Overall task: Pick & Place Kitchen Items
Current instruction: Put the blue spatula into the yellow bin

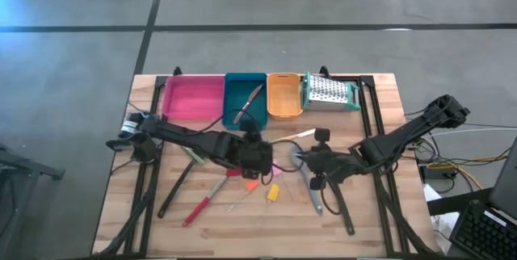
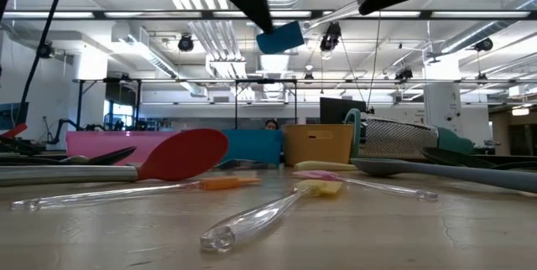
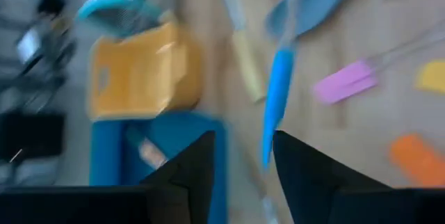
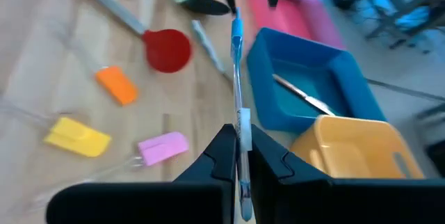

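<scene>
The robot's right gripper will release the blue-headed spatula inside the orange tray (image 1: 280, 98) (image 4: 356, 147), between the teal tray and the grater. The spatula now hangs high over the table's middle.
A spatula with a blue head (image 4: 236, 28) and a clear handle hangs high over the table's middle, between my two grippers. My right gripper (image 4: 240, 137) is shut on the handle. My left gripper (image 3: 243, 151) is open, its fingers on either side of the blue head (image 3: 278, 92). In the low view the head (image 2: 279, 37) shows just below the left gripper's dark fingers. On the table below lie a red spoon (image 4: 167, 49), an orange piece (image 4: 117, 85), a yellow piece (image 4: 78, 138) and a pink piece (image 4: 163, 147). My right gripper pinches the clear handle (image 4: 239, 113) between its two fingers, toward its free end, and the handle runs forward along the fingers. The spatula is lifted clear of the table, its blue head the far, lower end. Whether my left gripper touches the blue head I cannot tell.
Along the far edge stand a pink tray (image 1: 194, 98), a teal tray (image 1: 234, 90) with a knife in it, an orange tray (image 1: 283, 94) and a grater (image 1: 329, 92). A black utensil (image 1: 178, 183) and a grey-blue spoon (image 1: 311, 187) lie toward the near edge.
</scene>
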Robot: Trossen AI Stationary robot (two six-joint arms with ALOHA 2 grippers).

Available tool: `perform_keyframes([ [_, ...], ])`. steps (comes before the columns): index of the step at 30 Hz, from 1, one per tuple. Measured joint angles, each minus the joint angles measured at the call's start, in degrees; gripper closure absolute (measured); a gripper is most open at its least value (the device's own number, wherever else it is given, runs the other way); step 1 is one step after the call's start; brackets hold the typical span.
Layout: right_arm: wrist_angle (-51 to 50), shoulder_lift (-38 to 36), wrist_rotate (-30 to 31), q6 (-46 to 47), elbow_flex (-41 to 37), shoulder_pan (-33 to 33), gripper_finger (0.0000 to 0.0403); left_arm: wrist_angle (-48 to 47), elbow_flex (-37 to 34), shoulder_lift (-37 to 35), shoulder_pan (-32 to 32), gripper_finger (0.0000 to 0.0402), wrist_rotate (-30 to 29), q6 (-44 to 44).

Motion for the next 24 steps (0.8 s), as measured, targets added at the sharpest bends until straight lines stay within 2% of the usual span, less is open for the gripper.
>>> perform_keyframes([
  [3, -0.11, 0.00, 2.95, 0.04, -0.29, -1.25, 0.0394, -2.34, -0.68, -2.41, -0.87, 0.0244, -8.17, -5.61],
  [7, 0.25, 0.00, 5.71, 0.61, -1.25, -5.57, 0.0394, -1.82, -5.50, -7.03, -3.57, 0.0245, -20.22, -12.73],
  [13, 9.79, 0.00, 9.50, -4.07, -4.69, -16.45, 0.0394, 3.13, -20.45, -14.59, -9.18, 0.0245, -33.03, -21.48],
  [15, 13.26, 0.00, 7.20, -6.22, -5.48, -20.68, 0.0393, 6.95, -26.19, -17.04, -11.14, 0.0246, -35.39, -23.22],
  [19, 15.86, 0.00, -0.07, -7.25, -5.73, -28.95, 0.0393, 17.32, -36.71, -21.63, -14.28, 0.0246, -36.22, -23.18],
  [24, 16.94, 0.50, -4.03, -6.94, -5.70, -37.60, 0.0393, 31.09, -47.49, -26.60, -16.94, 0.0248, -41.13, -19.65],
])
